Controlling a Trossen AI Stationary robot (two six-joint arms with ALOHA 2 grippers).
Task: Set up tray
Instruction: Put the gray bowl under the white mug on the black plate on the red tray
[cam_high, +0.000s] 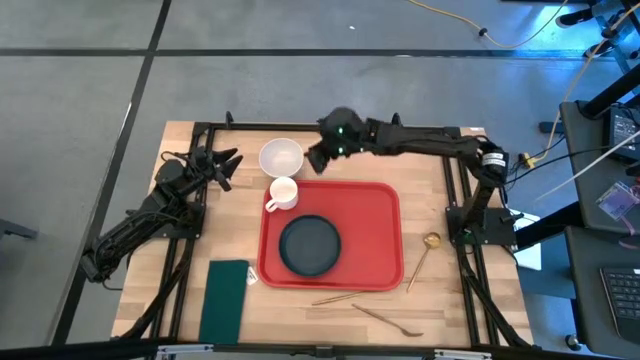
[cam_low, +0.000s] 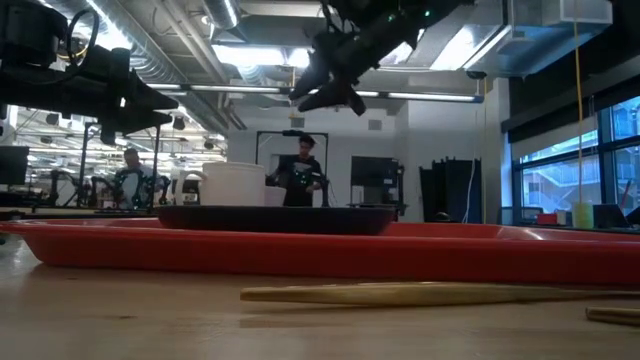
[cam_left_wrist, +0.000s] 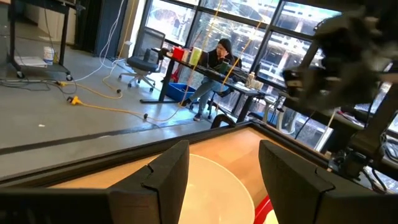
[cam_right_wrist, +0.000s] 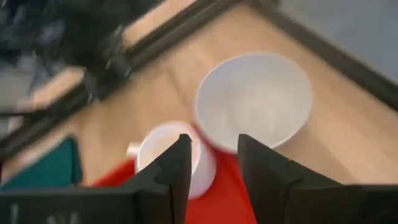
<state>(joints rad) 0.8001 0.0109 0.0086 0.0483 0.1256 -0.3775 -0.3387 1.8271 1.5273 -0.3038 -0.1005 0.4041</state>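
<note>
The white bowl should be the next stop for my left gripper, which should then close on the bowl's rim (cam_high: 261, 160), on the side nearest my left arm.
The red tray (cam_high: 385, 215) lies mid-table and carries a dark round plate (cam_high: 310, 245). A white cup (cam_high: 282, 193) stands at the tray's far left corner. A white bowl (cam_high: 282, 157) rests on the wood just beyond that corner. My right gripper (cam_high: 320, 155) hangs open in the air beside the bowl, on the bowl's right; its wrist view looks down on the bowl (cam_right_wrist: 255, 99) and cup (cam_right_wrist: 168, 155) past the open gripper (cam_right_wrist: 214, 146). My left gripper (cam_high: 225, 165) waits open at the table's left, pointed toward the bowl (cam_left_wrist: 211, 186).
A dark green napkin (cam_high: 225, 298) lies near the left front edge. A gold spoon (cam_high: 425, 255) lies right of the tray, with chopsticks (cam_high: 345, 297) and another utensil (cam_high: 385, 318) in front of it. Black frame rails run along both sides. People sit in the room beyond.
</note>
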